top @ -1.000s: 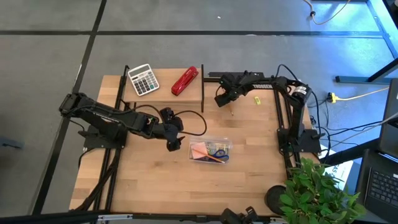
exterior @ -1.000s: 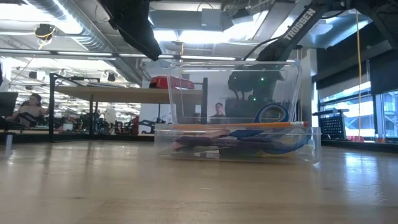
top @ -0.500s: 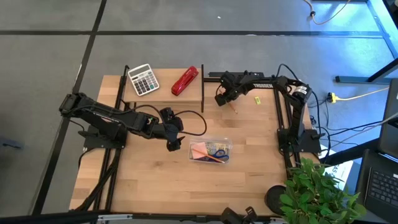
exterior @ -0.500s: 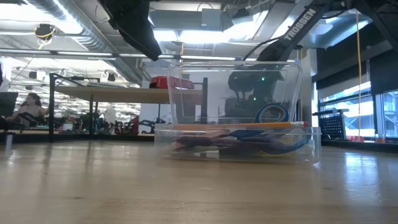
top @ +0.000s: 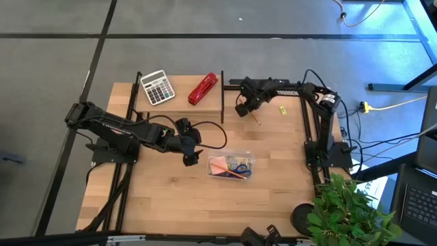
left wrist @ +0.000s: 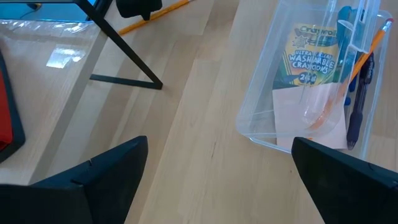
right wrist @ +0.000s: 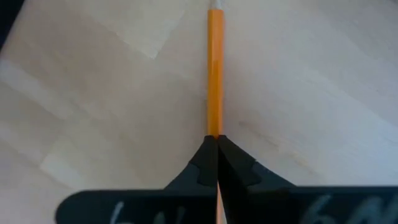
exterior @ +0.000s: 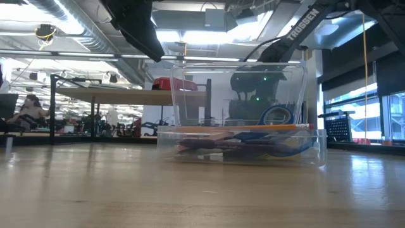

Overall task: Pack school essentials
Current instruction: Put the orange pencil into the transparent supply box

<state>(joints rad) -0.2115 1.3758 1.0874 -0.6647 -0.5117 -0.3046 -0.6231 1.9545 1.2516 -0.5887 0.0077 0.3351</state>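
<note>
The orange pencil is going to end up on the bare wood (top: 242, 132) nearer the clear plastic box, out of my right gripper's fingers before they open. The pencil is now at the table's far middle.
A clear plastic box (top: 231, 165) stands on the wooden table and holds a crayon pack (left wrist: 311, 53), a pink sticky-note pad (left wrist: 308, 115), blue-handled scissors (exterior: 276, 115), an orange pencil and a dark pen (left wrist: 356, 93). My left gripper (top: 192, 158) hangs open and empty just left of the box. My right gripper (top: 248, 109) is at the far middle of the table, shut on a thin orange pencil (top: 257, 117). A tiny yellow piece (top: 280, 109) lies to its right. My right gripper pinches the orange pencil between its two fingertips (right wrist: 205, 163) partway along the shaft (right wrist: 214, 127). The pencil runs across the fingers, sticking out on both sides, roughly level with the table. I cannot tell whether either end (right wrist: 215, 11) rests on the wood.
A low shelf (top: 179, 102) at the table's far left carries a white-grey calculator (top: 158, 87) and a red stapler (top: 203, 89); its dark legs (left wrist: 127, 53) stand near my left gripper. A potted plant (top: 348, 212) is at the near right corner.
My right gripper, shut on the pencil, has shifted slightly, and the pencil now shows as a slanted line below it in the high view, where a second ago only a dot showed. My left arm and the box have kept still.
</note>
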